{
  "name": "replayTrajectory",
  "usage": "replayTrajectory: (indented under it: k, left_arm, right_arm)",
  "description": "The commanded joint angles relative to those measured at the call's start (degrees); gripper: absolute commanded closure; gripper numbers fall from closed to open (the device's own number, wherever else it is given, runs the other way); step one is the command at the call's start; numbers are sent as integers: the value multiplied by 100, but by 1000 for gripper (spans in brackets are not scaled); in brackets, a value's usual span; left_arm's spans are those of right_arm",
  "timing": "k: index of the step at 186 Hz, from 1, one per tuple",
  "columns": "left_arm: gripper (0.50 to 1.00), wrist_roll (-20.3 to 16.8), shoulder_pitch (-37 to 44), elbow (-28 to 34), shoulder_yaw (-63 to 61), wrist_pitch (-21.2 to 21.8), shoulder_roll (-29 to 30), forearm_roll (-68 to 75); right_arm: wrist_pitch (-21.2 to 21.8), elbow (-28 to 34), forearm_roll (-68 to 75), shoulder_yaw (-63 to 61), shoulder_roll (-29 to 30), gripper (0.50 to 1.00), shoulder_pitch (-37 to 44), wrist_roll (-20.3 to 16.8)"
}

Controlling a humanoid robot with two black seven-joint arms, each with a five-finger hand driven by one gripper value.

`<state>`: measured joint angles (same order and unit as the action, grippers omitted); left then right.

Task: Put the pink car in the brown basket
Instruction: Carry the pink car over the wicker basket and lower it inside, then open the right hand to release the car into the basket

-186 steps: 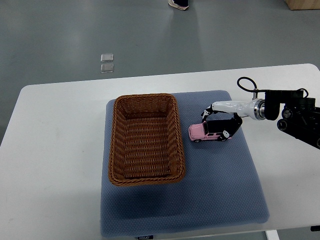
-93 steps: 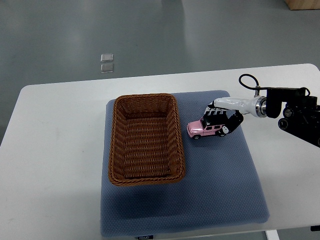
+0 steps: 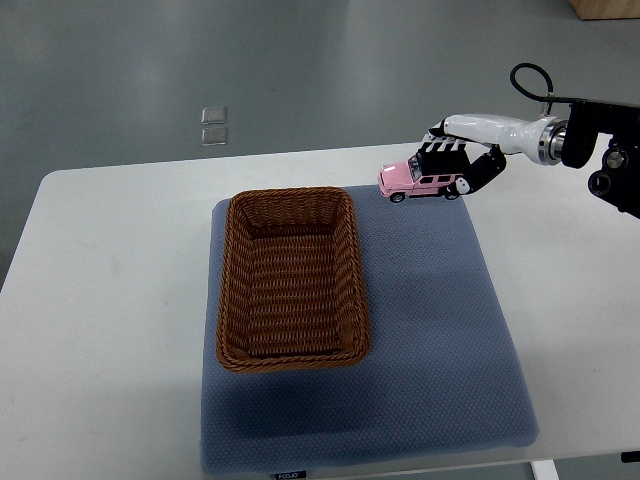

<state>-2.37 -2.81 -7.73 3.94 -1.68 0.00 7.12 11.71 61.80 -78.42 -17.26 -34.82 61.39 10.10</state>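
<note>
My right gripper has the pink car to put in the basket. Next, I let go of it with my right gripper on the far half of the brown basket's bottom (image 3: pixel 284 262).
The pink car (image 3: pixel 417 179) hangs in the air near the far edge of the blue mat, held by my right hand (image 3: pixel 452 170), whose fingers are shut around its rear half. The arm comes in from the right edge. The brown wicker basket (image 3: pixel 290 353) sits on the left part of the mat, holding nothing, to the left of and nearer than the car. My left arm does not show.
A blue-grey mat (image 3: pixel 430 330) covers the middle of the white table (image 3: pixel 110 300). Two small clear squares (image 3: pixel 213 125) lie on the floor beyond the table.
My right hand closed on the pink car, lifted it off the mat and carried it up and away toward the far edge of the mat.
</note>
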Motion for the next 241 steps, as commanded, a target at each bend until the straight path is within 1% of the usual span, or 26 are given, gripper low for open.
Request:
replayTrajectory:
  k: [1, 57, 79, 139, 204, 205, 206, 207, 208, 209, 210, 211, 212, 213, 216, 217, 222, 223, 224, 227, 241]
  left_arm:
    - [500, 0, 0, 0, -7, 1, 0, 0]
    - [500, 0, 0, 0, -7, 1, 0, 0]
    - [500, 0, 0, 0, 1, 1, 0, 0]
    - [500, 0, 0, 0, 10, 1, 0, 0]
    - [500, 0, 0, 0, 10, 1, 0, 0]
    - [500, 0, 0, 0, 10, 1, 0, 0]
    - [500, 0, 0, 0, 10, 1, 0, 0]
    - [500, 0, 0, 0, 10, 1, 0, 0]
    - [500, 0, 0, 0, 10, 1, 0, 0]
    - [500, 0, 0, 0, 10, 1, 0, 0]
    - [500, 0, 0, 0, 10, 1, 0, 0]
    - [500, 0, 0, 0, 10, 1, 0, 0]
    - [500, 0, 0, 0, 10, 1, 0, 0]
    - [500, 0, 0, 0, 10, 1, 0, 0]
    - [500, 0, 0, 0, 10, 1, 0, 0]
    - [500, 0, 0, 0, 10, 1, 0, 0]
    - [500, 0, 0, 0, 10, 1, 0, 0]
    - [500, 0, 0, 0, 10, 1, 0, 0]
    - [500, 0, 0, 0, 10, 1, 0, 0]
    - [500, 0, 0, 0, 10, 1, 0, 0]
    - [500, 0, 0, 0, 10, 1, 0, 0]
  right_arm:
    - [15, 139, 2, 3, 178, 1000, 198, -17]
    - [85, 130, -25, 187, 1408, 1000, 550, -26]
    - [85, -2, -112, 548, 1724, 1000, 559, -17]
    - [77, -28, -112, 820, 2014, 1000, 532, -8]
    - [-11, -46, -121, 996, 2111, 1000, 471, 10]
    - [-20, -46, -121, 996, 2103, 977, 471, 10]
    - [-20, -46, -121, 996, 2102, 977, 471, 10]
    - [-29, -46, -121, 996, 2102, 943, 471, 10]
    - [-29, -46, -121, 996, 2102, 942, 471, 10]
    - [-46, -46, -121, 996, 2102, 916, 471, 10]
    - [-46, -46, -121, 996, 2102, 916, 471, 10]
    - [-55, -46, -121, 996, 2102, 900, 471, 10]
    - [-55, -46, -121, 996, 2102, 899, 471, 10]
    - [-64, -46, -121, 996, 2102, 885, 471, 10]
    - [-73, -46, -121, 996, 2102, 875, 471, 10]
    - [-81, -46, -121, 996, 2102, 863, 471, 10]
    - [-99, -46, -121, 1005, 2102, 840, 471, 10]
    - [-108, -46, -121, 1005, 2102, 828, 471, 10]
    - [-108, -46, -121, 1005, 2102, 828, 471, 10]
    - [-108, -46, -121, 1005, 2102, 806, 471, 10]
    - [-108, -54, -121, 1005, 2102, 746, 471, 10]
